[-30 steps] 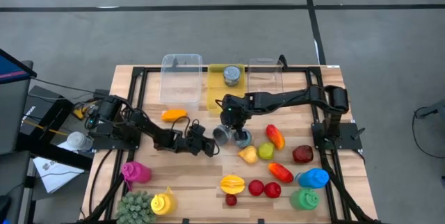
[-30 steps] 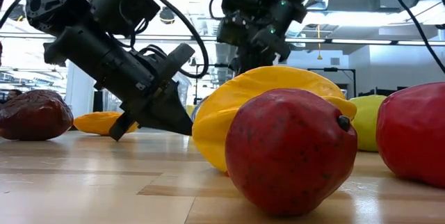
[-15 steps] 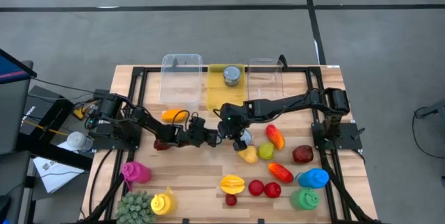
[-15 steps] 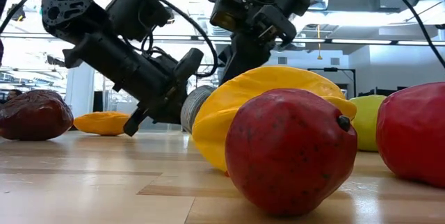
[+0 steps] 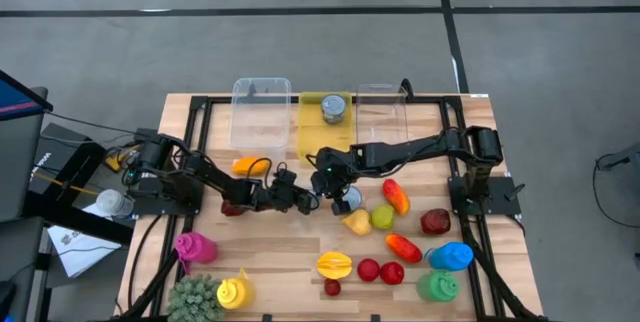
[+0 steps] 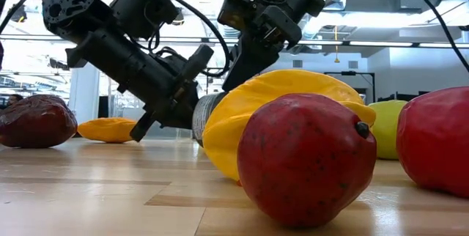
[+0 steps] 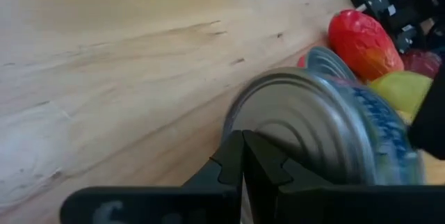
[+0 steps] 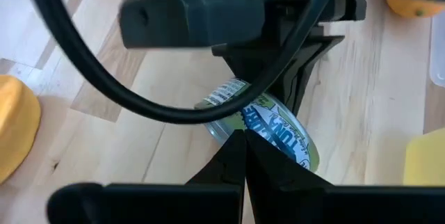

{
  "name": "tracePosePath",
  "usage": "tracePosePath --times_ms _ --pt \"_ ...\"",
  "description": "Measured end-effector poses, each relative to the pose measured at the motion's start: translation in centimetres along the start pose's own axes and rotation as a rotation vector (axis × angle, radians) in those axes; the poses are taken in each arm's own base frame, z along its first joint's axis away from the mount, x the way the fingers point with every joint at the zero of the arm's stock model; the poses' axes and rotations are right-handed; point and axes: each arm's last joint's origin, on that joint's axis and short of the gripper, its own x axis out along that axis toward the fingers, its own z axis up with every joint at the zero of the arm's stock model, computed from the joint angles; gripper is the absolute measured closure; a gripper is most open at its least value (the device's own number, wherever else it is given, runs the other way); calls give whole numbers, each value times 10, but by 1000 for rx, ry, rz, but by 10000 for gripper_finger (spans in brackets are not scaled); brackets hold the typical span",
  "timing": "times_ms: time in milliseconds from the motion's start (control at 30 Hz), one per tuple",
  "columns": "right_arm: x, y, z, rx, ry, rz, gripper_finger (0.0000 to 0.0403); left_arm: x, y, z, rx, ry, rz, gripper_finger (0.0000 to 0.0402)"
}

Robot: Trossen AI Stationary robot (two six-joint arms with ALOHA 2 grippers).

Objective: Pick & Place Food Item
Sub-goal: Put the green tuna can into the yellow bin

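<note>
Next, I open my right gripper, as its shut fingers are against the can's labelled side, and pinch the can's flat ends (image 7: 277,110) with it while my left gripper holds the can steady.
A silver can with a blue and green label (image 5: 347,200) lies on its side near the middle of the wooden table (image 5: 260,252). It also shows as the can (image 6: 207,113) in the low view. My left gripper (image 5: 306,200) is shut and reaches it from the table's left. My right gripper (image 5: 336,190) is shut and comes down on it from the far right. In the low view the left gripper (image 6: 192,111) slants down to the can, and the right gripper (image 6: 242,64) stands above it. My left gripper meets the can's round silver end face (image 7: 292,130) with the tips of its shut fingers (image 7: 243,156), slanting down from the table's left. The can lies on its side on the table. My right gripper sets its shut fingertips (image 8: 243,140) on the can's labelled side wall (image 8: 278,128), slanting down from above.
Toy fruit crowds the near right: a yellow pear (image 5: 357,223), a green fruit (image 5: 382,218), a red-orange fruit (image 5: 396,196) and a yellow starfruit (image 5: 334,262). Two clear bins (image 5: 261,112) and a yellow tray (image 5: 312,132) holding another can (image 5: 333,109) line the far edge.
My left gripper has lifted its tip off the table and gone toward the table's right, up to the can's end. The can now shows beside it in the low view. My right gripper has tipped more steeply over the can. Both have stayed shut.
</note>
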Motion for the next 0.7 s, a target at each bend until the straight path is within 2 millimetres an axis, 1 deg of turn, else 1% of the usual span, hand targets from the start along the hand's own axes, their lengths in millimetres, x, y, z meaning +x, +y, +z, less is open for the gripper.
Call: tracePosePath --times_ms 200,300,433,567,700 --pt "0 0 1 -2 -13 -3 402 -1 -1 1 21 -4 1 401" --pt "0 0 0 -17 -8 4 383 -2 -2 2 19 -6 -3 401" --pt "0 -1 0 -35 -11 6 324 -2 -2 2 18 -7 -5 401" --pt "0 0 0 -39 -14 29 247 -2 -2 2 17 -7 -6 401" --pt "1 2 -2 -92 -10 82 176 -2 -2 2 18 -7 -5 401"
